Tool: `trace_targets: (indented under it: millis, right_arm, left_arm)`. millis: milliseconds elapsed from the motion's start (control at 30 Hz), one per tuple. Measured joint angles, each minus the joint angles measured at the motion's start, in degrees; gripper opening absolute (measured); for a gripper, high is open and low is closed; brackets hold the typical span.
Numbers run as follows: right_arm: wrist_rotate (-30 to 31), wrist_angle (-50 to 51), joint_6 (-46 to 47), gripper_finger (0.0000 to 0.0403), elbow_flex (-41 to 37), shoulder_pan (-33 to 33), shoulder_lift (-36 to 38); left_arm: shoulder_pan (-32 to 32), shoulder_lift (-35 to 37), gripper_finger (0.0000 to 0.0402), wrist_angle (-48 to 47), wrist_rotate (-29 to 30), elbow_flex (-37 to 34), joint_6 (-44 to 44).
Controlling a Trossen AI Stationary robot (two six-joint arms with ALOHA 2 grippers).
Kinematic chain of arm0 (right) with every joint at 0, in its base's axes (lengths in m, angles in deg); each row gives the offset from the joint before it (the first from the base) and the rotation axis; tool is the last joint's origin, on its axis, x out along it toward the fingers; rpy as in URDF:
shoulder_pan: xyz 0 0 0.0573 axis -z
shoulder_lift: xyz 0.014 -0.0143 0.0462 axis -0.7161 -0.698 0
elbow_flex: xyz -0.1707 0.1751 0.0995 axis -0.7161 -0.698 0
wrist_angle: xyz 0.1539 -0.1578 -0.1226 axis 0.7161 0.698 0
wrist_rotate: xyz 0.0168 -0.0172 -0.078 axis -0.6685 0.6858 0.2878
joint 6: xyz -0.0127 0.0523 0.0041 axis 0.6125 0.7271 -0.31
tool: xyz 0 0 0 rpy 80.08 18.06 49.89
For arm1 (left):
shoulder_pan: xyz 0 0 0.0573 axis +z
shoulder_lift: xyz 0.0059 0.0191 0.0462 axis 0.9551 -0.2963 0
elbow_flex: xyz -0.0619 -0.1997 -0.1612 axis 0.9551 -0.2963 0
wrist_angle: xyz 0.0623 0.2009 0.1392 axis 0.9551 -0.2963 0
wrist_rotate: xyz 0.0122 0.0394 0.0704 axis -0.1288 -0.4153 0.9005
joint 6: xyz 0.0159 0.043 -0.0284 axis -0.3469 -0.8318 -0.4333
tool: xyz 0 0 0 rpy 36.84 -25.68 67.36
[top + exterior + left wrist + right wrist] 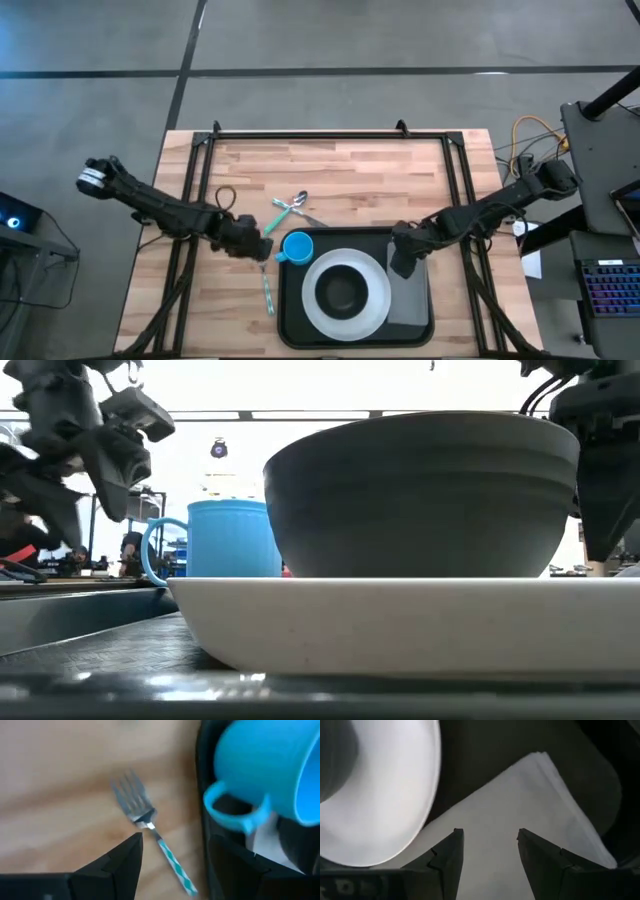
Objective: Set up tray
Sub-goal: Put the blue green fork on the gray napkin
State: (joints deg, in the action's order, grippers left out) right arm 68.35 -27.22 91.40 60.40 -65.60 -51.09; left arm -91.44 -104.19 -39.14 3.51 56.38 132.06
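The fork's handle lies at a slant close to the black tray's edge, so my left gripper should first pull the fork clear, then take its handle (pixel 158 839) near the head.
The black tray (pixel 300 325) lies on the near middle of the wooden table. On it sit a white plate (pixel 375 300) with a dark bowl (pixel 343 290) in it, a blue mug (pixel 297 248) at its far left corner, and a grey napkin (pixel 410 300) flat on its right part. A fork with a teal-striped handle (pixel 267 285) lies on the wood left of the tray. My left gripper (pixel 258 246) is open beside the mug; the fork's handle (pixel 172 860) shows between its fingers. My right gripper (pixel 489 836) is open over the napkin (pixel 530 805).
A spoon and another teal-handled utensil (pixel 292 205) lie on the wood just beyond the tray. Black frame rails (pixel 300 133) run along the table's far edge and down both sides. Bare wood (pixel 190 300) shows left of the fork.
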Motion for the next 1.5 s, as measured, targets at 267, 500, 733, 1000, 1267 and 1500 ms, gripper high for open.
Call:
trace_targets:
  millis: [267, 500, 733, 1000, 1267, 1500]
  right_arm:
    - [0.0, 0.1, 0.2, 0.0174, -1.9, 2.5, 0.0]
    - [0.0, 0.1, 0.0, 0.0173, -2.8, 2.7, 0.0]
    - [0.0, 0.1, 0.2, 0.0173, -2.8, 2.7, 0.0]
    - [0.6, 0.1, 0.0, 0.0173, -2.8, 2.7, 0.0]
    - [3.0, 0.1, 0.4, 0.0173, -2.8, 2.6, 0.0]
    - [3.0, -0.1, 1.1, 0.0173, -2.8, 2.6, 0.0]
  left_arm:
    - [-6.4, -5.4, 0.0207, 2.2, 0.6, -0.1, 14.5]
    - [-6.4, -12.8, 0.0207, 7.1, 0.8, 0.3, 15.5]
    - [-6.4, -20.1, 0.0205, 6.9, 0.1, 2.3, 15.6]
    - [-6.5, -21.5, 0.0117, 4.9, 0.5, 2.5, 15.4]
    - [-6.5, -21.2, 0.0032, 5.0, 2.3, 1.1, 15.9]
    - [-8.1, -20.6, 0.0039, 1.7, 3.5, 2.1, 15.5]
